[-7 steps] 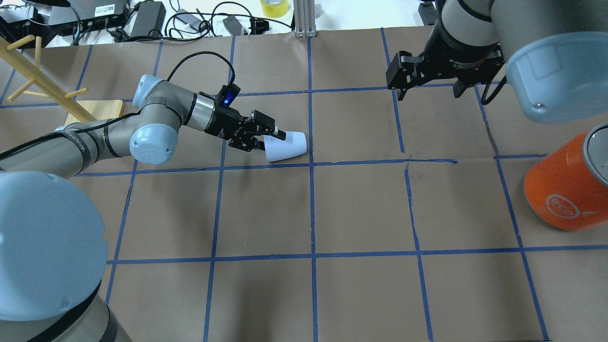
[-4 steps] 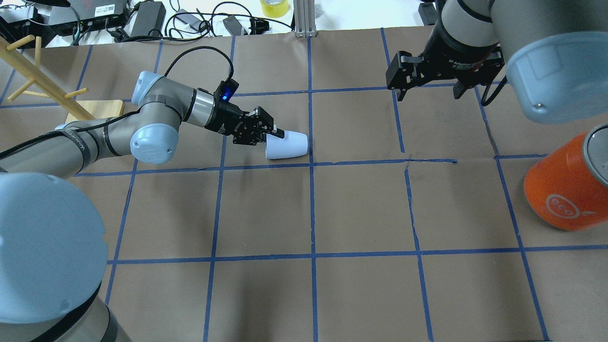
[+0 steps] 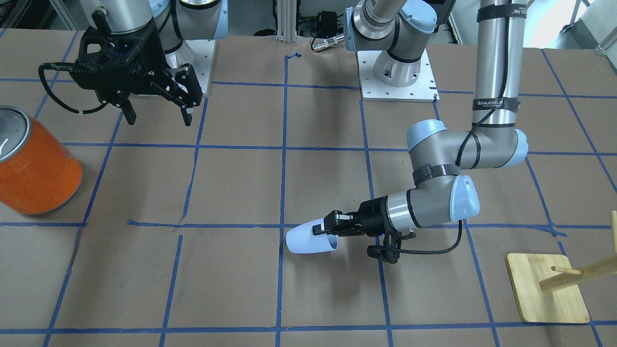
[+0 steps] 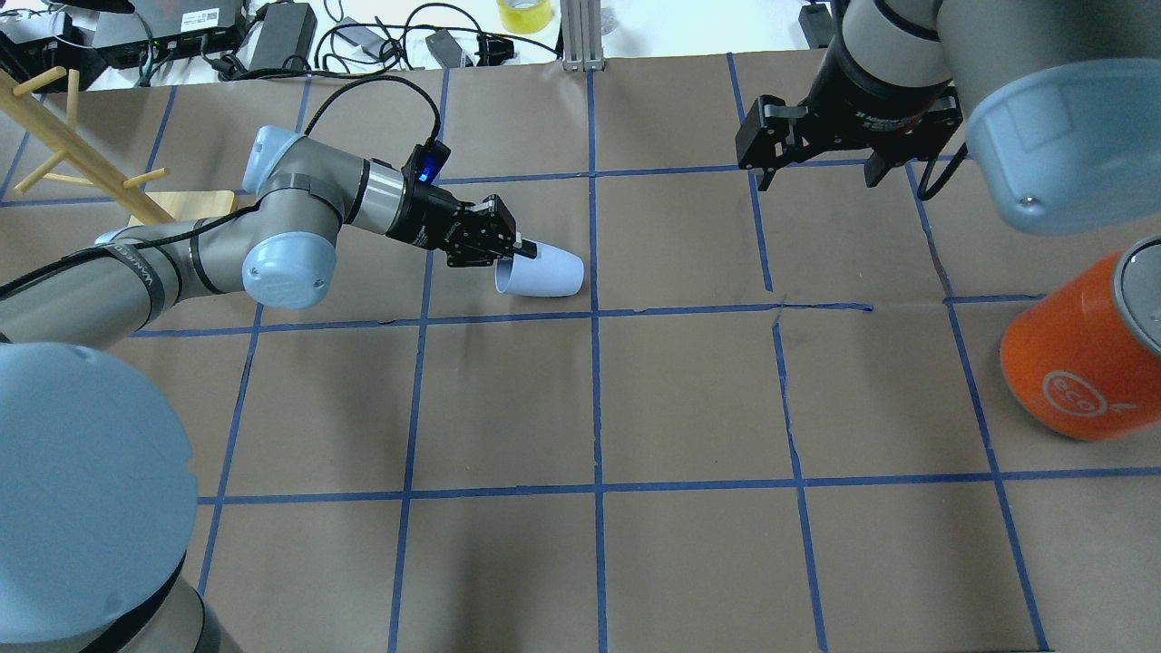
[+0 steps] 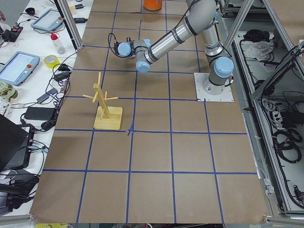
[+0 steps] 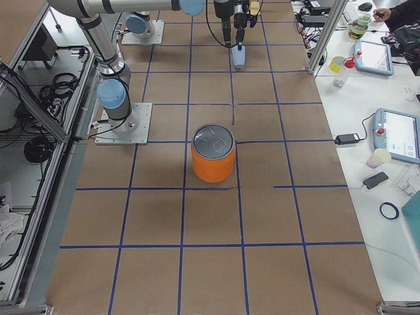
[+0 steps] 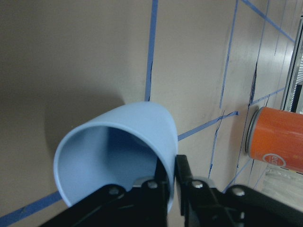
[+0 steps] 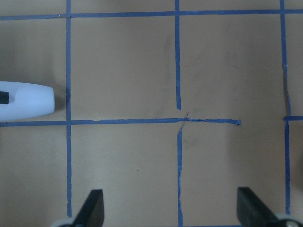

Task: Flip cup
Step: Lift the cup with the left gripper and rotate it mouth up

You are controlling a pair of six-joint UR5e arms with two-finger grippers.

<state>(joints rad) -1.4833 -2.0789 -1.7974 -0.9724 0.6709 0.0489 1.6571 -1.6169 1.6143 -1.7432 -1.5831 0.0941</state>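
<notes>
My left gripper should release the cup upright in the blue tape square [image 3: 442, 290] next to the wooden peg rack.
The cup [image 4: 547, 273] is a pale lavender-blue tumbler held on its side, mouth toward my left arm and base pointing right. My left gripper [image 4: 513, 253] is shut on its rim, one finger inside and one outside. The front-facing view shows the cup [image 3: 307, 239] in the left gripper [image 3: 326, 230], seemingly just off the paper. The left wrist view looks into the cup's bluish inside [image 7: 111, 158], with the fingers [image 7: 184, 182] pinching the rim. The right wrist view shows the cup [image 8: 28, 100] at its left edge. My right gripper [image 4: 821, 174] hangs open and empty over the far right; it also shows in the front-facing view [image 3: 159, 117].
A large orange can [image 4: 1078, 363] with a silver top stands at the right edge; it also shows in the front-facing view [image 3: 36, 171]. A wooden peg rack [image 4: 86, 154] on a square base stands far left. The brown paper table [image 4: 689, 399] carries a blue tape grid. Cables and boxes lie beyond the far edge.
My left wrist has turned and pulled slightly back toward the far left, and the cup has rotated with it, still held by the rim. The right arm has not moved.
</notes>
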